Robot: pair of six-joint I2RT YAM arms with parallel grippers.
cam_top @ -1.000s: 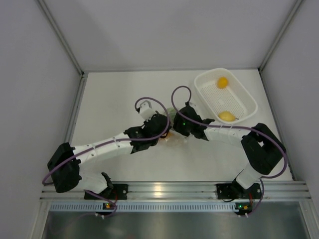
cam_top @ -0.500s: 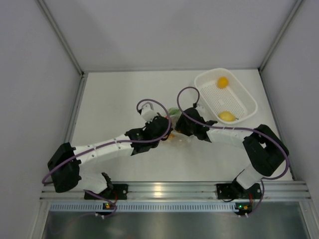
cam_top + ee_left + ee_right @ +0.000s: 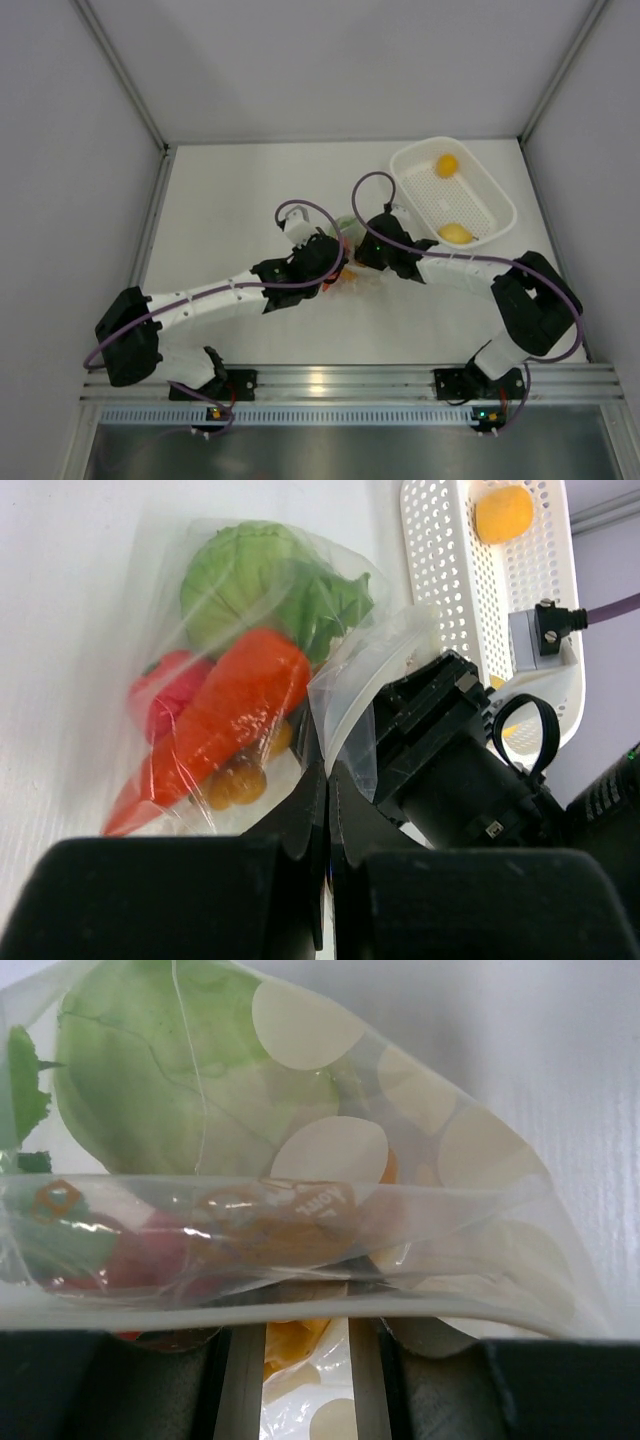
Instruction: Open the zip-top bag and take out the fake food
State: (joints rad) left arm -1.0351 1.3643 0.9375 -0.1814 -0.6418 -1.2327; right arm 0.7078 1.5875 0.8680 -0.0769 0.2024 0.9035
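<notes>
The orange lumpy piece, now inside the zip-top bag, will be released by my right gripper in the basket (image 3: 433,205), in between the orange ball and the lemon.
The zip-top bag (image 3: 352,277) lies mid-table between both grippers. In the left wrist view the bag (image 3: 160,600) holds a pale-green ball (image 3: 240,580), an orange piece (image 3: 245,695), a red ball (image 3: 165,690) and a small orange lumpy piece (image 3: 235,780). My left gripper (image 3: 328,775) is shut on one lip of the bag's mouth. My right gripper (image 3: 307,1360) is inside the bag (image 3: 430,1160), with the orange lumpy piece between its fingers and the zip strip across them. In the top view the left gripper (image 3: 340,262) and right gripper (image 3: 362,255) almost touch.
A white perforated basket (image 3: 497,195) stands at the back right with an orange ball (image 3: 446,165) and a yellow lemon (image 3: 456,234) in it. It also shows in the left wrist view (image 3: 440,560). Walls close the table on three sides.
Both grippers have moved a little to the right over the bag. More of the bag's orange and red contents shows just below them.
</notes>
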